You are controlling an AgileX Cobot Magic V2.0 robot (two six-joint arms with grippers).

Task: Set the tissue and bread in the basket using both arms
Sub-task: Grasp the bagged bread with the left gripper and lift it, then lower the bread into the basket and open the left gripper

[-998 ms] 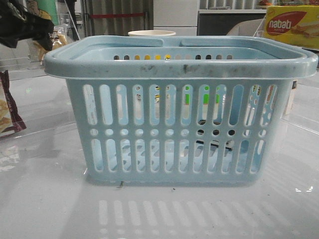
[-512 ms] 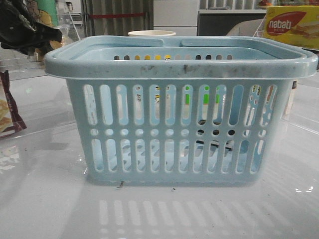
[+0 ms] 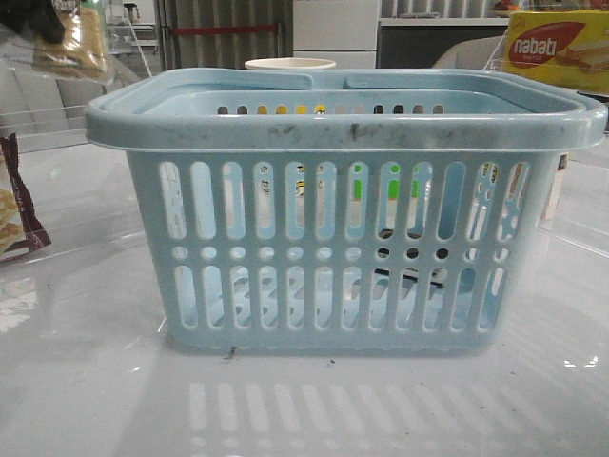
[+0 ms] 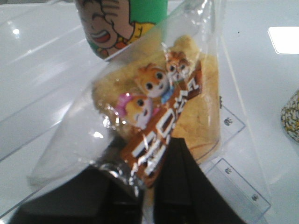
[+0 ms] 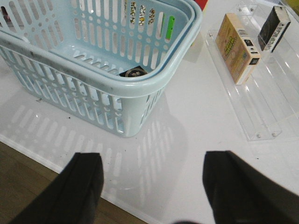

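Next, my left gripper releases the bread on the light-blue basket's bottom [image 3: 309,257], next to the small dark tissue pack.
The light-blue basket [image 3: 347,129] stands mid-table and also shows in the right wrist view [image 5: 117,91]. The tissue, a small dark pack [image 5: 134,73], lies on the basket floor; from the front it shows dark through the slots [image 3: 409,271]. My left gripper [image 4: 149,161] is shut on the clear wrapper of the golden bread [image 4: 198,112], at its brown label strip. In the front view the bread [image 3: 71,46] hangs high at the far left, beyond the basket's left end. My right gripper [image 5: 152,163] is open and empty over the table near the basket's corner.
A maroon snack bag [image 3: 14,205] stands at the left and a yellow nabati box [image 3: 557,48] at the back right. A pale cup [image 3: 290,64] is behind the basket. A green cartoon can [image 4: 124,21] is behind the bread. A clear rack [image 5: 254,112] holds small boxes [image 5: 236,46].
My left gripper has risen with the bread; the bread now hangs higher at the far left and the gripper is almost out of the front view's top. The basket has not moved.
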